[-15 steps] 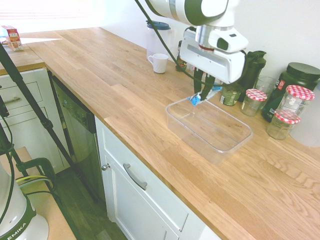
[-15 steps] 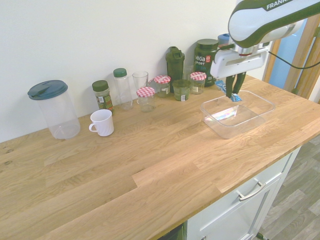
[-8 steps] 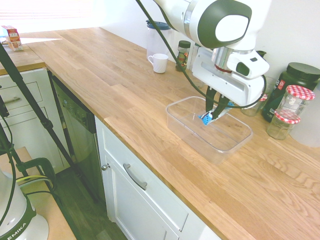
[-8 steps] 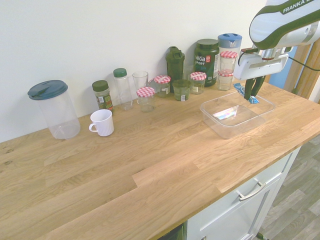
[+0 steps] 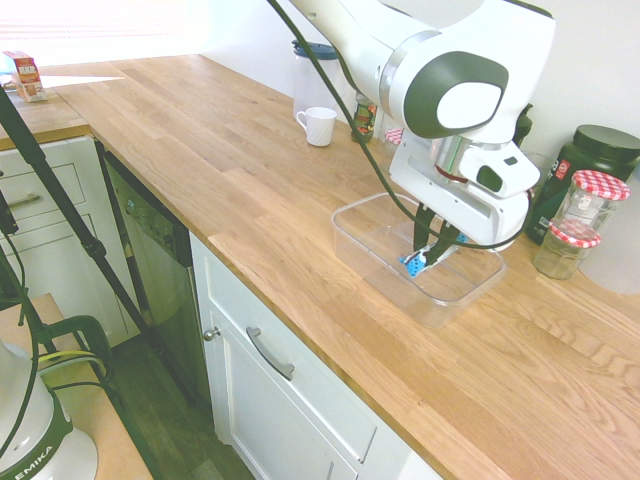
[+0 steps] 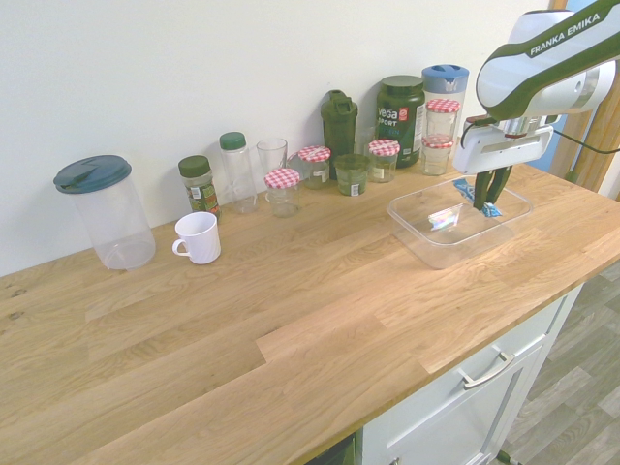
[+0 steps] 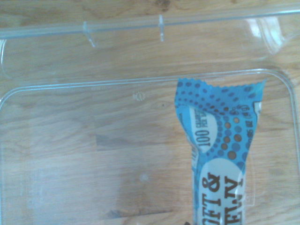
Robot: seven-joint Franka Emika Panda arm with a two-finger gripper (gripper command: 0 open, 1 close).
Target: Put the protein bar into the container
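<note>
The robot's gripper should set the protein bar down on the container's bottom, near its side [image 5: 428, 275] [image 7: 205, 197] that runs along the front edge of the counter.
The container [image 5: 372, 263] is a clear lidless tub on the wooden counter, also seen in the second exterior view [image 6: 426, 237]. My gripper [image 5: 428, 252] hangs inside it, low over its floor, shut on the protein bar [image 5: 412, 264], whose blue wrapper end sticks out below the fingers. In the second exterior view the gripper [image 6: 487, 201] holds the same protein bar [image 6: 491, 209] over the tub's right half. The wrist view shows the protein bar [image 7: 220, 154] close up, blue with white ovals and dark dots, over the container's clear floor and rim [image 7: 93, 83].
Behind the tub stand red-checked-lid jars [image 5: 598, 197], a dark supplement tub [image 6: 399, 111], a dark shaker bottle [image 6: 339, 121], spice jars [image 6: 199, 184] and a glass [image 6: 272, 157]. A white mug [image 6: 199, 237] and a lidded pitcher [image 6: 105, 211] sit to the left. The counter's front edge [image 5: 330, 350] is close.
My gripper has carried the protein bar from above the tub's far rim across and down into the tub, staying shut on it.
</note>
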